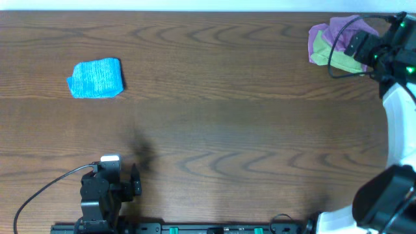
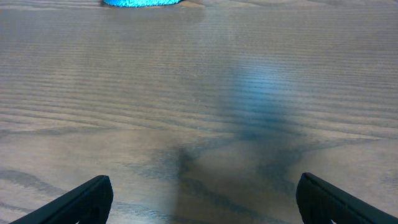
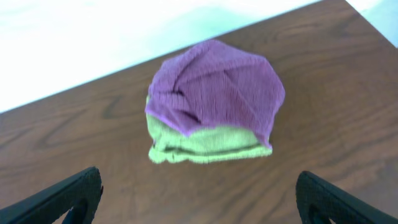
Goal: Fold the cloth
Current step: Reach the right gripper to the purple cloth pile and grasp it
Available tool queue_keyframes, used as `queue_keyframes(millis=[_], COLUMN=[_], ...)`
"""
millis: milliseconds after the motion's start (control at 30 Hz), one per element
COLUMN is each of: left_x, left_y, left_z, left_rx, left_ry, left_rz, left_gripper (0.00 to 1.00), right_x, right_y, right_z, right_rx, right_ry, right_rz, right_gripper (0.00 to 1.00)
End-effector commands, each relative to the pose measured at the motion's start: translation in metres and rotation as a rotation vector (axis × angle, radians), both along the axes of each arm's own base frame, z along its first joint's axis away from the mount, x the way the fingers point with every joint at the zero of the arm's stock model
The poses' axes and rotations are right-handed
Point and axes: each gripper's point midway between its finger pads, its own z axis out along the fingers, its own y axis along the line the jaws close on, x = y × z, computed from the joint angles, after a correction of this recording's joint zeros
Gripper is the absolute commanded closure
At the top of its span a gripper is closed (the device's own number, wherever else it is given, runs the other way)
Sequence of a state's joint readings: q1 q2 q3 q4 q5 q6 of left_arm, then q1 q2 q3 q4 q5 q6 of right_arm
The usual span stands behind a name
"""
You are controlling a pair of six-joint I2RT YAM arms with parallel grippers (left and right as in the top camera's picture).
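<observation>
The robot's right gripper will close on the near side of the purple cloth (image 1: 337, 35) (image 3: 195, 107), just in front of the purple cloth's top fold, over the green cloth.
A purple cloth (image 1: 337, 34) lies bunched on top of a green cloth (image 1: 344, 62) at the table's far right corner. In the right wrist view the purple cloth (image 3: 217, 87) covers most of the green cloth (image 3: 205, 147). My right gripper (image 1: 365, 49) (image 3: 199, 194) is open and empty, above the table just short of this pile. A blue cloth (image 1: 96, 78), folded into a small rectangle, lies at the far left; only its edge (image 2: 143, 2) shows in the left wrist view. My left gripper (image 1: 135, 181) (image 2: 202, 194) is open and empty near the front edge.
The wooden table (image 1: 234, 130) ends right behind the purple and green pile, its far edge (image 3: 93, 81) showing in the right wrist view. The right arm's white forearm (image 1: 396, 130) reaches along the right side.
</observation>
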State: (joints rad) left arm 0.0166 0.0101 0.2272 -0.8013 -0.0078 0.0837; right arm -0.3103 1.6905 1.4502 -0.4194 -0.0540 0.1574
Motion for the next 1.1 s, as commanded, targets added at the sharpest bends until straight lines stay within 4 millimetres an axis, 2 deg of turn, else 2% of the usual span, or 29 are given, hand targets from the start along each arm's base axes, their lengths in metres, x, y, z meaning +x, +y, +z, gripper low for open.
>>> queue_keyframes(millis=[0,200,400,600,767,800,933,1067], left_x=[-0.008,-0.008,-0.008,-0.008,-0.008,-0.008,-0.008,-0.008], left_y=[0.002,0.002,0.002,0.002,0.002,0.002,0.002,0.002], left_z=[-0.022,-0.022,-0.022,-0.022,-0.022,-0.022,-0.022,-0.022], left_rx=[0.024,0.024,0.024,0.024,0.024,0.024,0.024,0.024], left_ry=[0.071,0.071,0.071,0.071,0.071,0.071,0.071,0.071], left_rz=[-0.001,-0.001,-0.002,-0.002,-0.001,-0.002,-0.001,-0.002], left_gripper=[0.04,0.05,0.05,0.05,0.05,0.05,0.04,0.04], right_x=[0.020,0.071,0.104,0.115,0.116,0.117,0.119,0.118], right_y=[-0.011,-0.018,-0.020,-0.017,-0.013,-0.013,-0.012,-0.011], right_z=[-0.015,-0.043,-0.065,-0.107,-0.129,-0.130,-0.129,-0.129], right_rx=[0.014,0.081,0.155,0.215,0.232,0.232,0.228,0.229], right_ry=[0.014,0.026,0.006,0.036,0.069,0.070,0.061,0.064], right_rz=[-0.013,0.008,0.009,0.011,0.015,0.017,0.020,0.021], right_gripper=[0.01,0.01,0.01,0.01,0.02,0.03,0.22,0.37])
